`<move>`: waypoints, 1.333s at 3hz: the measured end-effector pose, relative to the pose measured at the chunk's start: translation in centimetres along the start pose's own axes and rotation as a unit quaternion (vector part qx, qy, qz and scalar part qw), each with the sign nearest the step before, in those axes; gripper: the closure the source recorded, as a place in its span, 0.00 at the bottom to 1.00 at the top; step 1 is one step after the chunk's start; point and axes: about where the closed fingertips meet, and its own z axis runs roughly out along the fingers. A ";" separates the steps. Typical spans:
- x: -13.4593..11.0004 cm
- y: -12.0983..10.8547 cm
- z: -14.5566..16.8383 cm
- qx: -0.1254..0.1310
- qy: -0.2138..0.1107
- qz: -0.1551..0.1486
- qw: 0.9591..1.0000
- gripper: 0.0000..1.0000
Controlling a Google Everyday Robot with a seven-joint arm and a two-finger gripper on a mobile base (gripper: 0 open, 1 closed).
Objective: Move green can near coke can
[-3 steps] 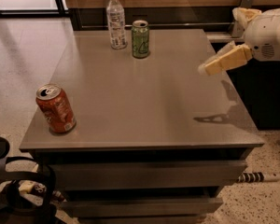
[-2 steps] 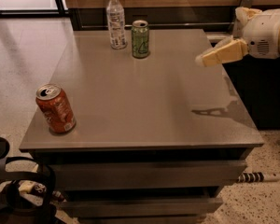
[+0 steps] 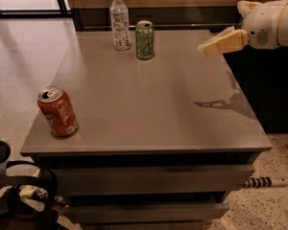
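Observation:
The green can is next, so next my gripper moves to the middle of the green can's body (image 3: 145,40), beside the clear water bottle, and closes there.
The green can (image 3: 144,40) stands upright at the far middle of the grey table (image 3: 149,104). The coke can (image 3: 57,111) stands upright near the table's front left corner. My gripper (image 3: 209,47) hangs in the air over the table's far right side, well to the right of the green can and a little above it, holding nothing. Its tan fingers (image 3: 225,42) point left toward the green can.
A clear plastic water bottle (image 3: 119,20) stands just left of the green can. A dark cabinet (image 3: 269,85) adjoins the table's right edge. A black bag (image 3: 14,200) lies on the floor at front left, and a striped cable (image 3: 264,182) at right.
My gripper has moved slightly toward the far side of the table; its shadow on the tabletop has shifted with it. The cans and bottle have not moved.

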 end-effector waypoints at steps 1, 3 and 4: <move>-0.2 -3.0 4.0 0.004 -0.003 0.020 1.000 0.00; 0.1 -2.9 13.6 0.001 -0.009 0.075 0.997 0.00; 0.5 -2.0 17.8 0.000 -0.034 0.100 0.994 0.00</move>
